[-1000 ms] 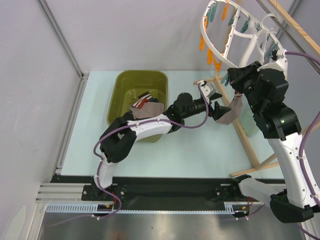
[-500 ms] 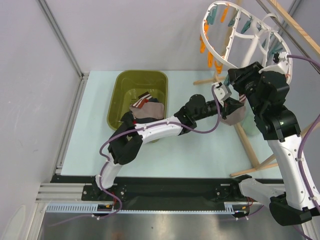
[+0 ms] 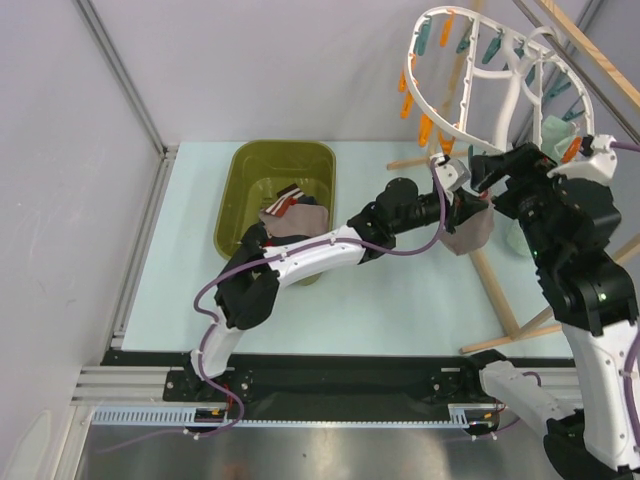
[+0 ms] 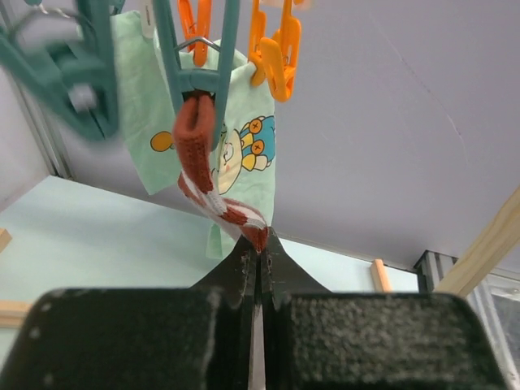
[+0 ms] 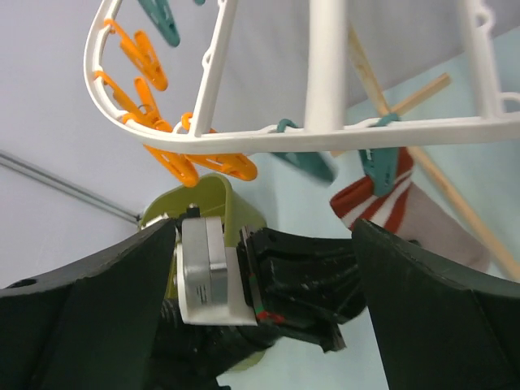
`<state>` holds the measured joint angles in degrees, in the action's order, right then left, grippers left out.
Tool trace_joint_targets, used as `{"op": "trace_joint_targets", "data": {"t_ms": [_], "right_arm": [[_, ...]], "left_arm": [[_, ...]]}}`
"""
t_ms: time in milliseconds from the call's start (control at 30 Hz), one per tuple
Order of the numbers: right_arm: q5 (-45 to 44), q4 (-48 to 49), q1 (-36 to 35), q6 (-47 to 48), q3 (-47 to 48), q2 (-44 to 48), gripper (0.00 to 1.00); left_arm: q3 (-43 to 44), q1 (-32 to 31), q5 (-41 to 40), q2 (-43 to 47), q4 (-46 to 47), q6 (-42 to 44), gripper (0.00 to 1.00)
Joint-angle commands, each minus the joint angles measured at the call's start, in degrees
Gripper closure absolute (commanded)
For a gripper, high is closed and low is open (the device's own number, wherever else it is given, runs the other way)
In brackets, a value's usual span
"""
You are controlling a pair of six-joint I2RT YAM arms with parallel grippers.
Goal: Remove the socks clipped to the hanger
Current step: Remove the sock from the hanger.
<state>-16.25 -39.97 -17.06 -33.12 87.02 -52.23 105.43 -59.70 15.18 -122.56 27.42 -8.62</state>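
Observation:
Next, I move my right gripper down to the lower end of the taupe foot (image 3: 464,247) (image 5: 473,255) on the striped sock and close it there.
The white hanger (image 3: 470,120) hangs at the top right with orange and teal pegs. A red-and-white striped sock (image 4: 213,195) with a taupe foot (image 3: 468,232) hangs from a teal peg (image 4: 195,77). My left gripper (image 4: 260,244) is shut on this sock's striped upper part. A pale mint sock (image 4: 248,142) with a bear print hangs just behind it. My right gripper (image 5: 264,226) stands open just under the hanger ring (image 5: 325,134), its fingers spread either side of the left wrist and holding nothing. In the right wrist view the striped sock (image 5: 386,207) hangs beside the right finger.
An olive-green tub (image 3: 245,165) with several loose socks (image 3: 290,212) in it sits at the back left of the table. The light wooden rack (image 3: 497,275) holds the hanger up. Empty orange pegs (image 5: 142,61) dangle along the ring.
My left gripper reached right to the striped sock and shut on it. My right gripper let the sock go, opened wide and drew back to the right. The hanger swung up a little.

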Motion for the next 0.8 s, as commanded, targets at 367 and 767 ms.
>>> {"op": "trace_joint_targets", "data": {"t_ms": [367,767], "right_arm": [[3.1,-6.5,0.3,12.0,-16.4,18.1,0.03],[2.6,4.1,0.3,11.6,-39.2,30.6,0.0]], "left_arm": [[3.1,0.4,5.3,6.6,-5.8,-6.1,1.0],[3.7,0.7,11.4,9.3,-5.7,-11.9,1.0]]}}
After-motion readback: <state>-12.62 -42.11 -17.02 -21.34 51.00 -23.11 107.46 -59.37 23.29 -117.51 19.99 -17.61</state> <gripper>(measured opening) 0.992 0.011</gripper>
